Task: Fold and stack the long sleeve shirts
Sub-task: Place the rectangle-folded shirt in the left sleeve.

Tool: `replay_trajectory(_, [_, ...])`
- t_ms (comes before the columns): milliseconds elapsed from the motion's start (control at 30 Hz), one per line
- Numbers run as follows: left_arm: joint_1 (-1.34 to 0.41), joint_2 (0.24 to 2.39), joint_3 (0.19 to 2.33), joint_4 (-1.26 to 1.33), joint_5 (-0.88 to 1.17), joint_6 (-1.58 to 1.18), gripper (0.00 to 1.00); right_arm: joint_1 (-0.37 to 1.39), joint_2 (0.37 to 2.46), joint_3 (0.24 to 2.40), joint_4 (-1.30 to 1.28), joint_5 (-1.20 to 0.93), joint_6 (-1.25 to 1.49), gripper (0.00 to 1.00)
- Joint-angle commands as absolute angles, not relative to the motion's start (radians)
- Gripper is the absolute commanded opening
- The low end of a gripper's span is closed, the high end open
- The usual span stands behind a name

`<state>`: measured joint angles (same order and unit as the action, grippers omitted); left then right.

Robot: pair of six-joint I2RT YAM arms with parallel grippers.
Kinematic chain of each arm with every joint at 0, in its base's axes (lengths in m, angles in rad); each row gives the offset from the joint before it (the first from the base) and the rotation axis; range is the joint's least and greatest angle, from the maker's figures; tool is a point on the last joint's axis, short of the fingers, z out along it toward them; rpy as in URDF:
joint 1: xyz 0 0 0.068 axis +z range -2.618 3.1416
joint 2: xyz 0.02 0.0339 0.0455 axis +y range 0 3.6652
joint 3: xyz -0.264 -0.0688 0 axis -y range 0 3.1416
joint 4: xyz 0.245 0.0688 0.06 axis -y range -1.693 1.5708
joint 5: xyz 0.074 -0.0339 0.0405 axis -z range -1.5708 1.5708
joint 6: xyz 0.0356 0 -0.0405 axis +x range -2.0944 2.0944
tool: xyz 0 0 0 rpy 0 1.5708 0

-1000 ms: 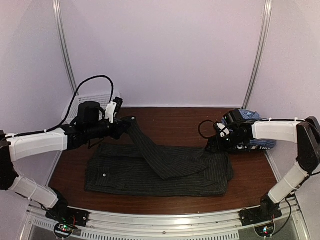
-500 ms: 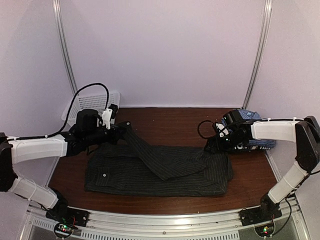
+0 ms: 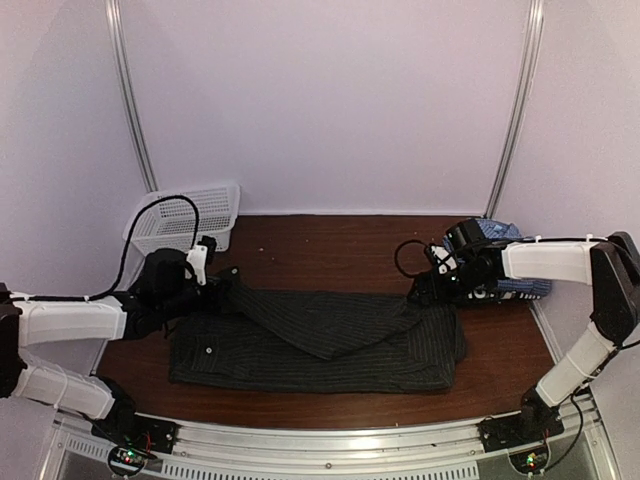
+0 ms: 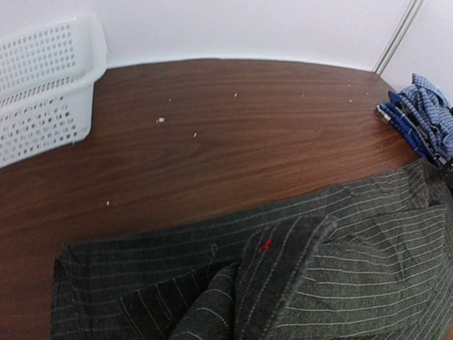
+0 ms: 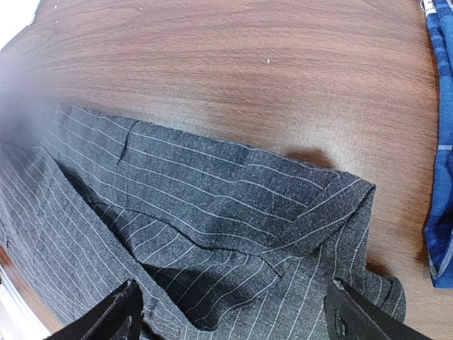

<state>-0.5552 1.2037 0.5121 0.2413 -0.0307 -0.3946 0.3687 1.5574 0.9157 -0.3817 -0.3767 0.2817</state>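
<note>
The black shirt's cuff is bunched up in my left gripper. Next, I lay it down and take it near its red stitching [image 4: 265,245] before I pull the sleeve straight.
The black pinstriped shirt [image 3: 330,345] lies flat across the table's middle, with one sleeve [image 3: 290,315] folded over its body toward the left. My left gripper [image 3: 214,282] is low at the shirt's far left corner, shut on the sleeve's cuff. In the left wrist view the cuff [image 4: 283,269] bunches up toward the camera and hides the fingers. My right gripper [image 3: 425,291] hovers over the shirt's far right corner. It is open, with the fingertips [image 5: 131,308] spread wide over the pinstriped cloth [image 5: 233,212] and holding nothing.
A pile of blue-white checked shirts [image 3: 515,268] lies at the right edge, just behind the right gripper; it also shows in both wrist views [image 4: 425,117] [image 5: 442,142]. A white mesh basket [image 3: 185,215] stands at the far left corner. Bare brown table [image 3: 330,245] lies beyond the shirt.
My left gripper has come down and toward the left with the sleeve, laying it flatter across the shirt. The right arm has not moved.
</note>
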Motion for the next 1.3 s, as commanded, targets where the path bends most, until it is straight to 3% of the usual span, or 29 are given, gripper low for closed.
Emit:
replay_trajectory(0, [-0.545,1.23,0.427,0.331,-0.067,-0.504,0.09,0.364,1.567,0.905,-0.356,-0.389,0.272,0.9])
replay_trajectory(167, [-0.545,1.252,0.356,0.427,0.025,-0.591,0.18,0.364,1.567,0.898,-0.349,-0.39,0.272,0.9])
replay_trajectory(400, [-0.546,1.264,0.317,0.484,0.111,-0.697,0.21,0.363,1.567,0.886,-0.341,-0.397,0.276,0.9])
replay_trajectory(700, [-0.545,1.195,0.308,0.477,0.085,-0.772,0.39,0.363,1.578,0.879,-0.323,-0.41,0.28,0.9])
replay_trajectory(800, [-0.545,1.195,0.341,0.44,0.065,-0.731,0.34,0.364,1.579,0.875,-0.32,-0.413,0.28,0.9])
replay_trajectory(1033, [-0.54,1.214,0.428,0.405,0.086,-0.652,0.0,0.364,1.567,0.862,-0.319,-0.407,0.278,0.9])
replay_trajectory(1267, [-0.538,1.305,0.644,0.291,0.185,-0.507,0.0,0.364,1.561,0.871,-0.329,-0.402,0.274,0.89])
